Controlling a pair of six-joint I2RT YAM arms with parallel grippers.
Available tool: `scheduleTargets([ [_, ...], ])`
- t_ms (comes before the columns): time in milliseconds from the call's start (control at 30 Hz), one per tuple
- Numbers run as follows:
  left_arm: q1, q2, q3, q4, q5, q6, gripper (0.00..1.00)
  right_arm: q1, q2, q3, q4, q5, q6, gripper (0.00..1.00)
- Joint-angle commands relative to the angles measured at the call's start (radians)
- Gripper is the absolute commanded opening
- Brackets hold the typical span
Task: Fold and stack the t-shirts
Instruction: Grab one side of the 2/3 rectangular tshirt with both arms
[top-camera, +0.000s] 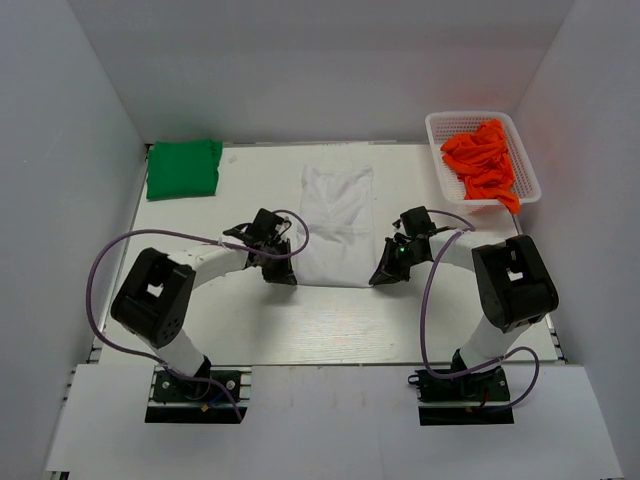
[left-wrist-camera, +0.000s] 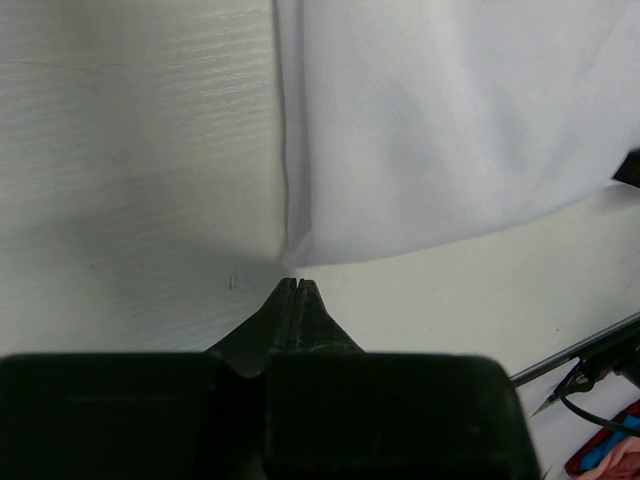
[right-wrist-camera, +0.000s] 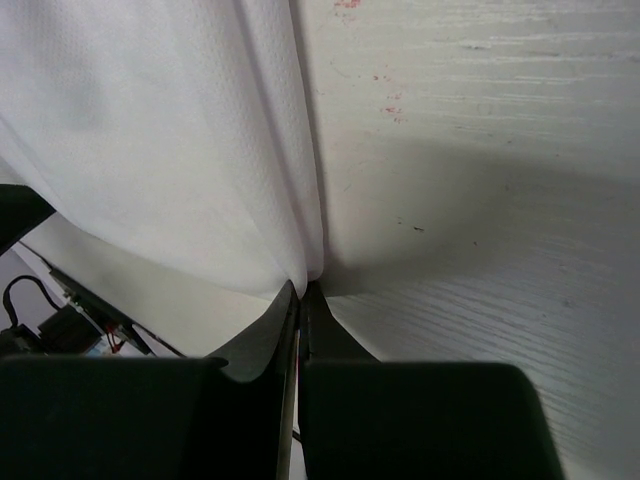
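The closed fingers of my left gripper are just short of the white t-shirt's loose near corner, so next I open them and grip that corner (left-wrist-camera: 304, 250) before folding.
The white t-shirt (top-camera: 337, 222) lies folded into a long strip at the table's middle. It also shows in the left wrist view (left-wrist-camera: 450, 120) and the right wrist view (right-wrist-camera: 150, 130). The bright green t-shirt (top-camera: 183, 167) lies folded at the back left. My left gripper (top-camera: 283, 276) is shut at the white shirt's near left corner. In its wrist view the left gripper (left-wrist-camera: 297, 284) ends just short of that corner, with no cloth seen between the fingers. My right gripper (top-camera: 382, 276) is at the near right corner. In its wrist view the right gripper (right-wrist-camera: 304, 288) is shut on the cloth's edge.
A white lattice basket (top-camera: 437, 128) with orange cloth (top-camera: 482, 160) stands at the back right, an orange end hanging over its near rim. White walls enclose the table on three sides. Purple cables loop from both arms.
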Motion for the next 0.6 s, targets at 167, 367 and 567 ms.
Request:
scheduleTargets([
  [167, -0.014, -0.173, -0.07, 0.055, 0.007, 0.03, 0.0, 0.017, -0.065, -0.001, -0.073, 0.028, -0.085, 0.0],
  [367, -0.014, -0.118, -0.013, -0.022, -0.056, 0.019, 0.86, 0.016, -0.068, -0.012, -0.077, 0.043, -0.094, 0.0],
  [567, -0.014, -0.075, -0.023, 0.081, -0.022, 0.03, 0.89, 0.017, -0.051, -0.014, -0.049, 0.022, -0.083, 0.0],
])
